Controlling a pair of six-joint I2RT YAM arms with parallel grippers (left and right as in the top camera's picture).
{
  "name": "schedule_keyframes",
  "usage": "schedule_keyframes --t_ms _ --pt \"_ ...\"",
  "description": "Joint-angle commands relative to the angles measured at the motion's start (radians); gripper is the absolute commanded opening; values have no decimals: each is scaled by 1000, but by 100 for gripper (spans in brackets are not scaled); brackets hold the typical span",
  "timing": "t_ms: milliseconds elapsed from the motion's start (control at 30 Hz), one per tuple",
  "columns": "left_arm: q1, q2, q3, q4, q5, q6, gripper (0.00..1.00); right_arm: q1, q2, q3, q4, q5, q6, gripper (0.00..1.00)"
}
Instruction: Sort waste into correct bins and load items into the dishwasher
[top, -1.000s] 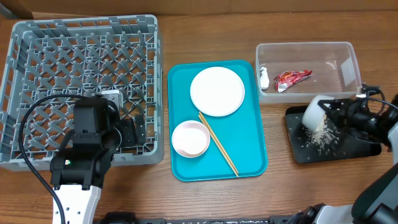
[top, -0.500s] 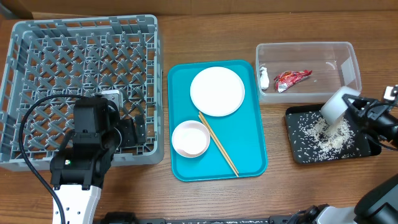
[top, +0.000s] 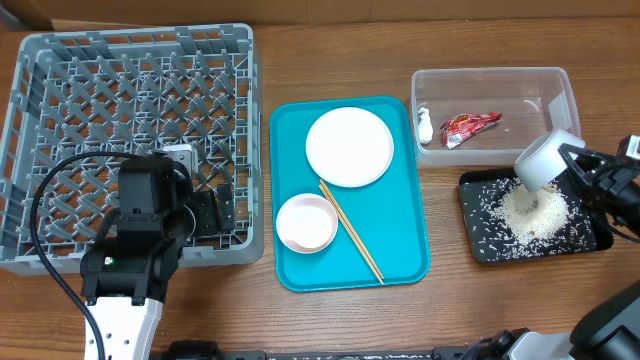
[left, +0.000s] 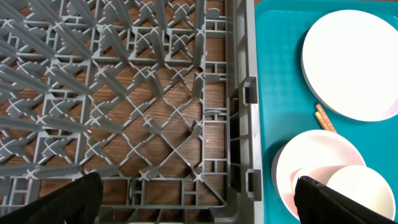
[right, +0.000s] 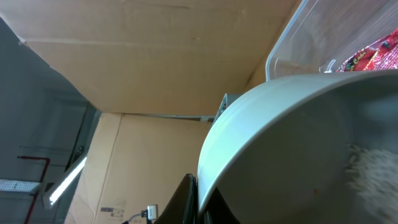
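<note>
My right gripper has the pale grey-green bowl, tipped over the black tray now. I should set it down on the white plate (top: 336, 147), toward the plate's dish rack side.
My right gripper (top: 570, 165) is shut on the rim of the pale grey-green bowl (top: 543, 160) and holds it tipped over the black tray (top: 480, 245). Rice (top: 530, 212) lies heaped and scattered on that tray. In the right wrist view the bowl (right: 298, 155) fills the lower right of the frame, my fingers (right: 199, 200) pinch its rim, and some rice (right: 367, 165) clings inside. The clear tub (top: 560, 85) holds the red-and-white wrapper (top: 468, 126) and the tissue (top: 424, 124). My left gripper (top: 215, 212) is open and empty over the dish rack's (top: 60, 60) front right corner.
The teal tray (top: 400, 260) holds the white plate (top: 349, 146), the pink bowl (top: 305, 222) and the chopsticks (top: 352, 232). In the left wrist view the white cup (left: 364, 193) sits inside the pink bowl (left: 311, 162), next to the rack wall (left: 249, 93).
My right gripper moved the tipped bowl right and back over the black tray. The rice that was pouring from it now lies in a heap on the tray. The left arm stayed still.
</note>
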Motion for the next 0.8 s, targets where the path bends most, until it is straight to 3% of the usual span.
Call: schedule_keyframes --t_ms 0,633,767 --pt "-6 3 27 2 11 -10 100 -22 -28 -3 -1 -46 14 4" --pt "-6 3 27 2 11 -10 100 -24 -28 -3 -3 -45 13 4" --pt "-6 3 27 2 11 -10 100 10 -29 -3 -29 42 12 4"
